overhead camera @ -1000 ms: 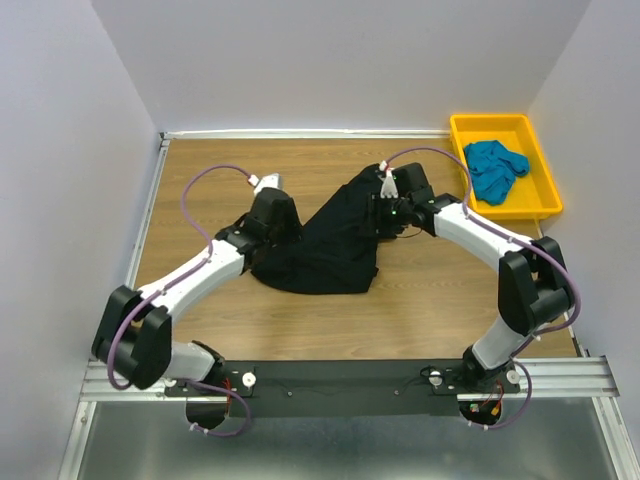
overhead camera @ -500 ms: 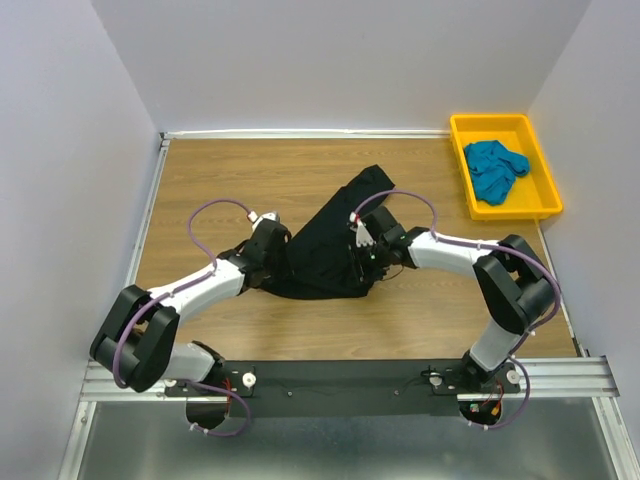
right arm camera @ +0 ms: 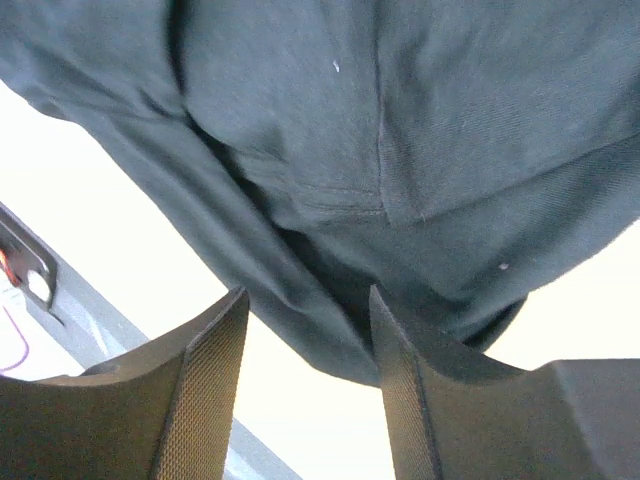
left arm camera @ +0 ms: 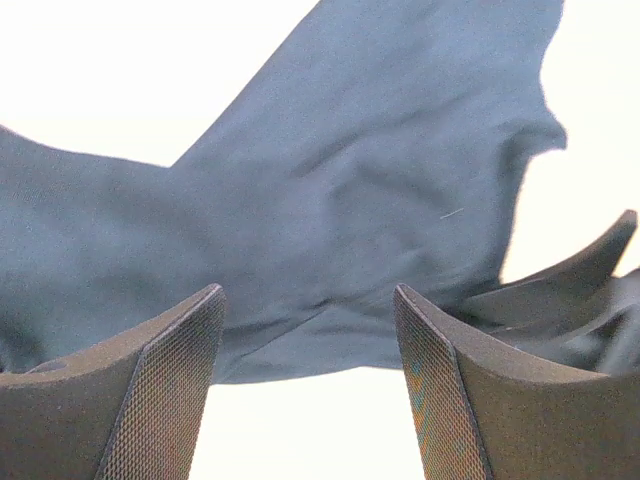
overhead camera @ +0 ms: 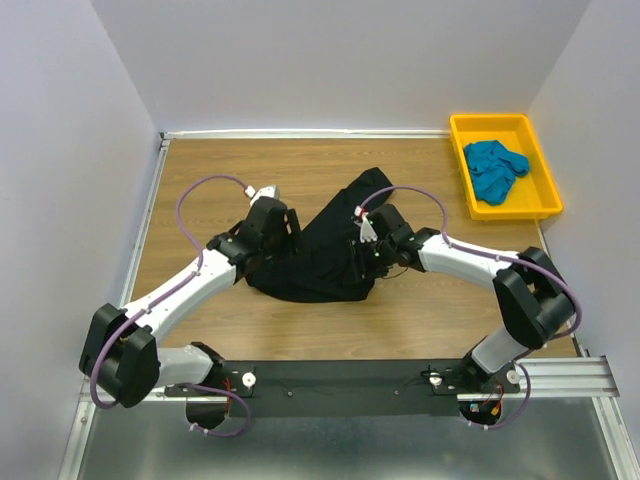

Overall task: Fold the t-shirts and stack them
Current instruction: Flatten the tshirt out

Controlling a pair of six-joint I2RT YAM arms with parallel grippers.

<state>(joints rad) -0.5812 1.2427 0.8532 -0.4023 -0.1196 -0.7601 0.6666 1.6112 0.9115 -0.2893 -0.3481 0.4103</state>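
Note:
Next, the left gripper closes on the black t-shirt just inside the inward corner of its back edge [overhead camera: 306,246] [left arm camera: 236,205], where bare table cuts into the cloth.
A plain black t-shirt [overhead camera: 325,250] lies crumpled in a rough triangle in the middle of the wooden table, one corner reaching toward the back [overhead camera: 372,180]. My left gripper [overhead camera: 270,245] hovers at its left edge and stands open; in the left wrist view the black cloth [left arm camera: 330,200] lies just beyond the gripper [left arm camera: 310,300], with its near edge showing between the fingers. My right gripper [overhead camera: 368,255] is over the shirt's right edge, also open; the cloth's hem [right arm camera: 330,300] hangs by its fingertips [right arm camera: 305,300] without being pinched. A teal-blue t-shirt [overhead camera: 494,168] lies bunched in the yellow tray.
The yellow tray [overhead camera: 545,205] sits at the back right corner. White walls close in the table at the back and on both sides. A metal rail [overhead camera: 350,375] with the arm bases runs along the near edge.
The right gripper moved lower and toward the near side, while the left gripper opened wider. The black shirt still lies almost where it did.

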